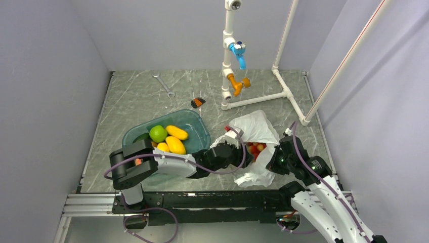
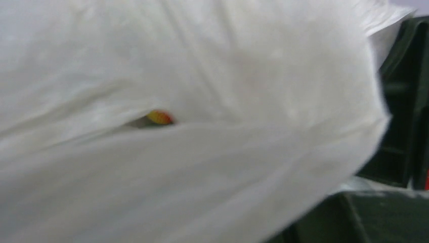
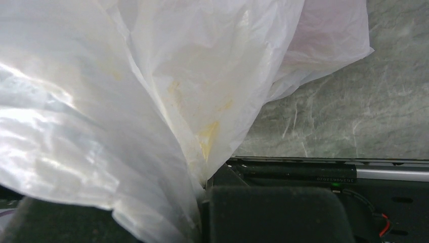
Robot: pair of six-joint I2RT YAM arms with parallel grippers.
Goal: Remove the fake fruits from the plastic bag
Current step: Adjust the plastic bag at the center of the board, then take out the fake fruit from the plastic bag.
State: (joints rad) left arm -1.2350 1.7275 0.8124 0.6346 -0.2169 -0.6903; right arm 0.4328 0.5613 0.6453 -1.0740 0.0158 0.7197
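Note:
The edge of the plastic bag drapes over a finger of my right gripper, so I need to open up and pinch the bag's gathered fold (image 3: pixel 184 185) before I pull fruits out.
The white plastic bag (image 1: pixel 258 129) lies crumpled right of centre, its mouth held apart. Small red and orange fake fruits (image 1: pixel 255 148) show inside the opening. My left gripper (image 1: pixel 228 148) is at the bag's left edge with film draped over it, and is part open. In the left wrist view the bag (image 2: pixel 202 76) fills most of the frame and hides the left finger; a yellow-red fruit (image 2: pixel 160 117) peeks through a slit. My right gripper (image 1: pixel 275 158) pinches the bag's right edge. In the right wrist view the film (image 3: pixel 152 101) runs down between the shut pads (image 3: pixel 273 212).
A teal tray (image 1: pixel 200 132) left of the bag holds a green round fruit (image 1: pixel 158 133) and long yellow fruits (image 1: pixel 175 144). A wrench (image 1: pixel 164 85), a small black-orange object (image 1: pixel 198 102) and a white pipe frame (image 1: pixel 230 61) stand at the back. Walls close both sides.

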